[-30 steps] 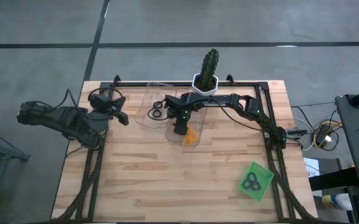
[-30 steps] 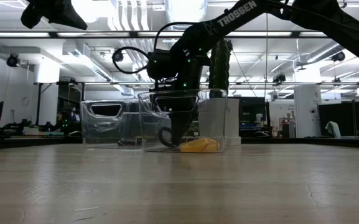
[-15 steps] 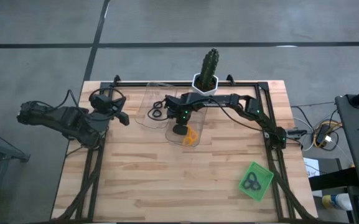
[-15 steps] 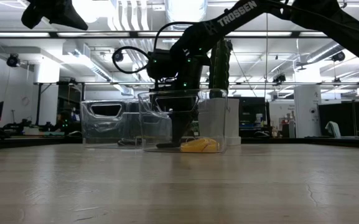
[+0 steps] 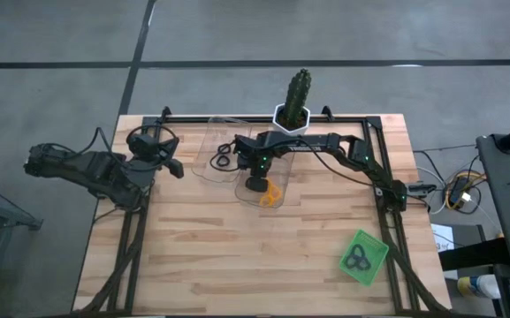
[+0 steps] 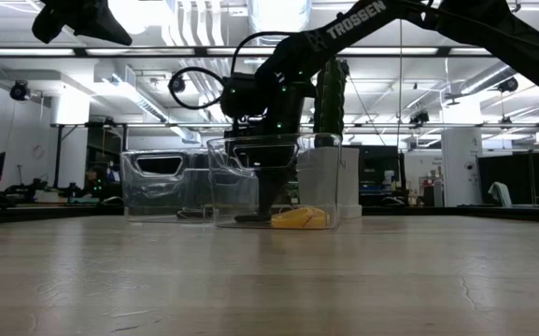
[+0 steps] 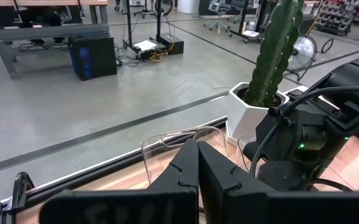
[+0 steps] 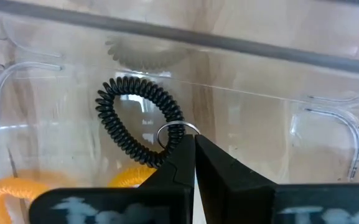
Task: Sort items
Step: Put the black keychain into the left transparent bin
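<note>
My right gripper's shut fingers are touching the black loop's metal ring, next to the coil, so I need to open them and grip the coil itself [image 8: 172,113] before lifting.
My right gripper [image 5: 255,180] reaches down into the nearer clear tray [image 5: 242,196] and is shut at a black coiled loop [image 8: 135,118]. That loop lies flat on the tray floor [image 6: 248,218]. Orange loops [image 8: 5,190] lie beside it in the same tray [image 5: 273,193]. The farther clear tray [image 5: 203,166] holds more black loops [image 5: 224,157]. A green tray [image 5: 376,265] near the right near corner holds dark loops [image 5: 355,258]. My left gripper [image 7: 198,155] waits, shut, high over the table's left edge [image 5: 162,155]. My right gripper comes from above, pointing down into the tray, and its shut fingertips [image 8: 180,152] meet the black loop at one spot on its rim [image 8: 168,149]. The finger covers that spot, so a pinch cannot be confirmed. The rest of the loop lies flat on the tray floor.
A cactus in a white pot [image 5: 295,99] stands at the far edge, just behind the trays. A black frame [image 5: 374,168] runs around the table top. Bare wood [image 5: 237,256] spreads across the near half.
A second ago the black loop hung curved below my right gripper's fingers inside the tray; half a second ago it came down, and it now lies flat on the tray floor. The gripper itself has hardly moved.
</note>
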